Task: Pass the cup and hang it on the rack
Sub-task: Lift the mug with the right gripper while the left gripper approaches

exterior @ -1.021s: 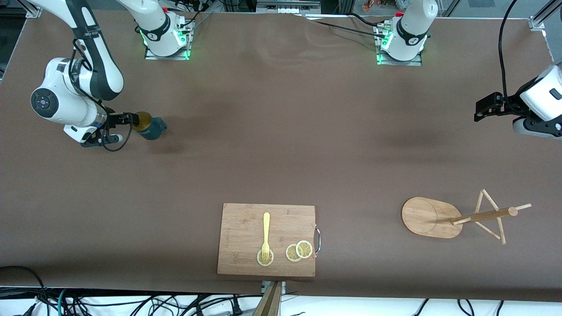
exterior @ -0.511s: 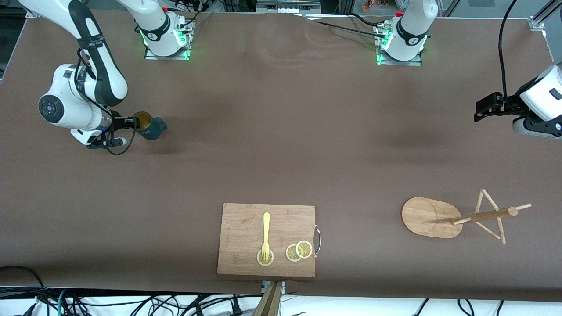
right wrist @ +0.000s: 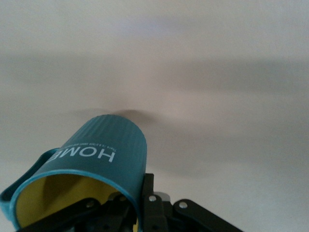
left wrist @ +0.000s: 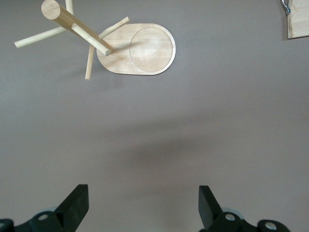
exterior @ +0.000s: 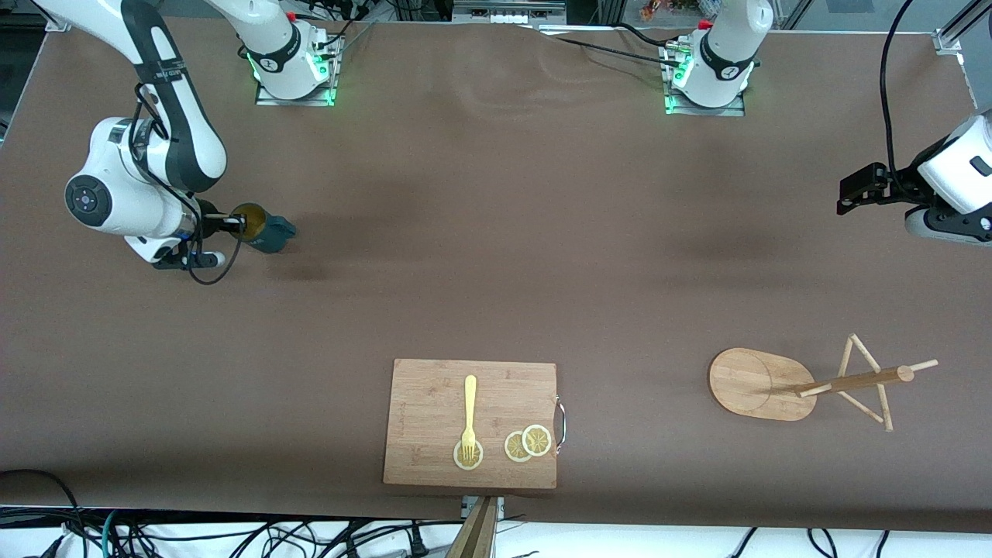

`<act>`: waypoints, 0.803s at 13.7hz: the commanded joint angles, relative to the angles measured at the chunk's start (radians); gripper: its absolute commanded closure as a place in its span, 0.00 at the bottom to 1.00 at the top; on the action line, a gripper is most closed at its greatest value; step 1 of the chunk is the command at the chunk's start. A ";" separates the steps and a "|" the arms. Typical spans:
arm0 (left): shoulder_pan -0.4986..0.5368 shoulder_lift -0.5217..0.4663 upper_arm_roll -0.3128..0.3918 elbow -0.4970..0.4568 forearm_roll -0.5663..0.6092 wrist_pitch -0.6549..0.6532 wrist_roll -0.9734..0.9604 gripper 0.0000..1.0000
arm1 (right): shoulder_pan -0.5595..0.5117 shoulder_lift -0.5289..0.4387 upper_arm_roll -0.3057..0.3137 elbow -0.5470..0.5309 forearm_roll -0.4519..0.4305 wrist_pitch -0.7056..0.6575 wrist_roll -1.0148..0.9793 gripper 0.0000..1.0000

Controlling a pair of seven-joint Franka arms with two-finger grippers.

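Next, I release the dark teal cup, now tilted at the table's end, from my right gripper on the bare spot [exterior: 546, 260] in the middle of the table, on my side of the cutting board's lemon slices.
The dark teal cup [exterior: 266, 229] with a yellow inside is at the right arm's end of the table. My right gripper [exterior: 232, 225] is shut on its rim, one finger inside and one outside. In the right wrist view the cup [right wrist: 96, 159] is tilted on its side, with my right gripper [right wrist: 137, 205] pinching the rim. The wooden rack [exterior: 759, 384] stands toward the left arm's end, near the front camera, its post and pegs [exterior: 860, 380] beside the base. My left gripper [exterior: 852, 194] waits open and empty above bare table; the left wrist view shows it [left wrist: 144, 205] and the rack [left wrist: 145, 50].
A wooden cutting board [exterior: 434, 403] with a yellow fork [exterior: 469, 411] and lemon slices [exterior: 527, 443] lies at the table's near edge, midway between the arms' ends. Cables hang below that near edge.
My right arm has shifted slightly toward the front camera with the cup. The left arm has not moved.
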State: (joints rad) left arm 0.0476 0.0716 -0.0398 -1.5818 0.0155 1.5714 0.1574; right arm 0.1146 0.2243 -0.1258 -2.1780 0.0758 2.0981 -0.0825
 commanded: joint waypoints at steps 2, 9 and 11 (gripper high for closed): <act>0.000 0.000 0.000 0.013 -0.012 -0.019 -0.009 0.00 | 0.057 0.058 0.112 0.246 0.050 -0.092 0.224 1.00; 0.000 0.000 0.000 0.014 -0.012 -0.021 -0.010 0.00 | 0.319 0.490 0.199 0.904 0.119 -0.264 0.752 1.00; 0.000 0.000 0.000 0.013 -0.012 -0.027 -0.009 0.00 | 0.416 0.561 0.198 0.987 0.116 -0.244 0.844 1.00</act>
State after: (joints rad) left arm 0.0476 0.0717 -0.0399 -1.5816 0.0155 1.5656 0.1574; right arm 0.4544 0.6854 0.0826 -1.3429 0.1833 1.8921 0.6751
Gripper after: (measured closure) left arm 0.000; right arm 0.952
